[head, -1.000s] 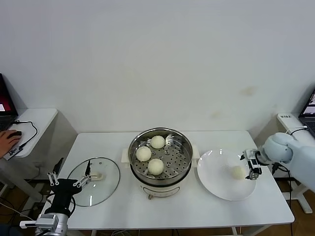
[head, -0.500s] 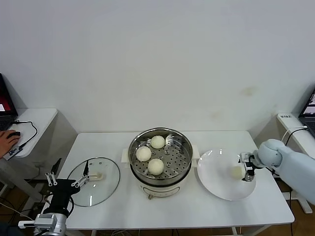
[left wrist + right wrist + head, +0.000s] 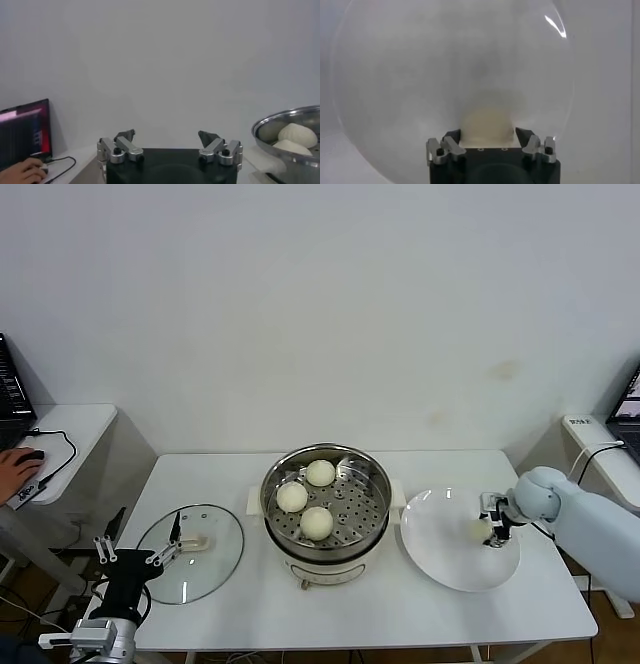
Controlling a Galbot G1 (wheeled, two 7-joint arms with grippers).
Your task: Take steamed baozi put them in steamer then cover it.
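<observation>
I need to release the baozi from my right gripper on the bare steamer tray [image 3: 345, 498] beside the three baozi, toward the white plate.
The steamer [image 3: 268, 496] stands mid-table with three steamed baozi [image 3: 316, 522] on its perforated tray; the left wrist view also shows the steamer [image 3: 265, 126] and baozi [image 3: 297, 135]. One more baozi [image 3: 477, 530] lies on the white plate [image 3: 440, 569] to the right. My right gripper [image 3: 492, 524] is low over the plate, and in the right wrist view its fingers press both sides of that baozi [image 3: 487, 125], which still rests on the plate [image 3: 420, 75]. The cover [image 3: 215, 559] lies flat at the table's left. My left gripper [image 3: 140, 556] waits open beside the cover, off the table's corner.
A side table at the far left holds a laptop and a person's hand on a mouse [image 3: 15, 469]. Another laptop [image 3: 630, 399] stands on a stand at the far right. The plate sits close to the table's right front edge.
The right gripper has come down to the baozi and its fingers have drawn in around it. The left arm has stayed put.
</observation>
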